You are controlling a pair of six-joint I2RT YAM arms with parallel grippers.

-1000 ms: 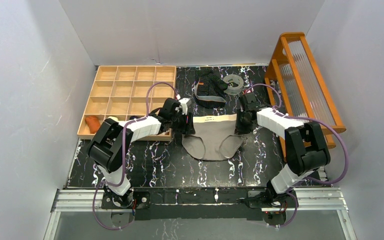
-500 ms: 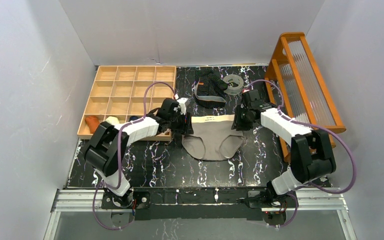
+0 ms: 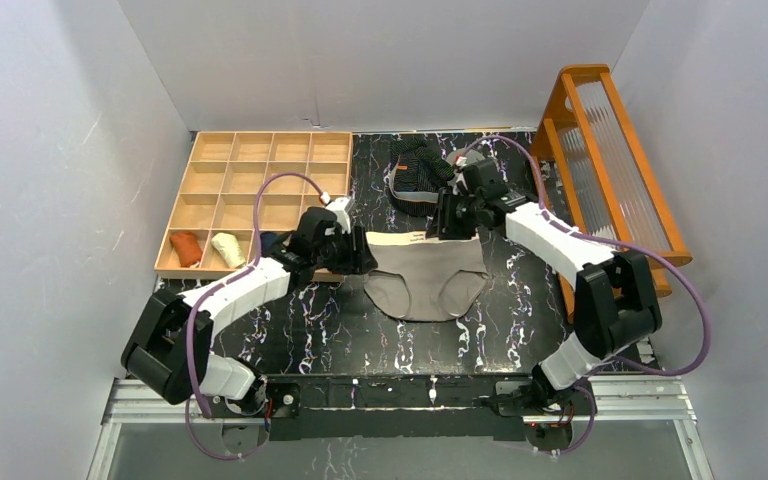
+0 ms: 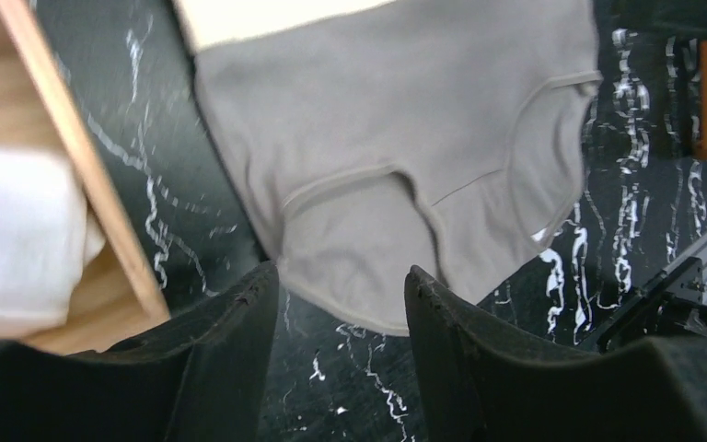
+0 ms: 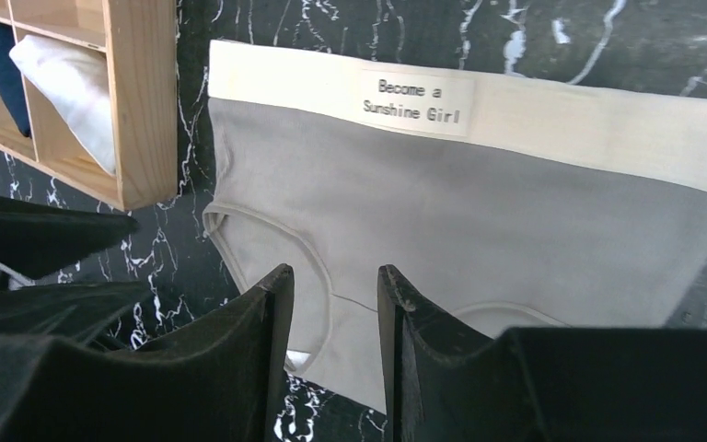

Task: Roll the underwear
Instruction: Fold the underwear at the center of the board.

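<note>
My left gripper is to close next on the beige-grey underwear's side edge [image 3: 367,278] [image 4: 275,247] nearest the wooden compartment tray, where the trim of the leg opening starts.
The beige-grey underwear [image 3: 427,278] lies flat on the black marbled table, its cream waistband [image 5: 562,124] toward the back. My left gripper [image 3: 360,258] hovers at its left edge, open, with nothing between the fingers [image 4: 239,322]; the cloth [image 4: 405,120] lies beyond them. My right gripper [image 3: 447,222] hangs above the waistband's right half, also open and empty, looking down on the garment [image 5: 479,212]. The black striped underwear [image 3: 415,175] lies crumpled behind it, at the back of the table.
A wooden compartment tray [image 3: 260,170] stands at the back left, holding orange [image 3: 188,247], white [image 3: 226,247] and dark blue [image 3: 270,240] rolls in its front row. An orange wooden rack [image 3: 610,160] stands along the right. White walls enclose the table.
Both grippers have come off the underwear's side edges. The left arm drew back to the left; the right arm rose and moved toward the back, its jaws opening wider. The underwear stays flat.
</note>
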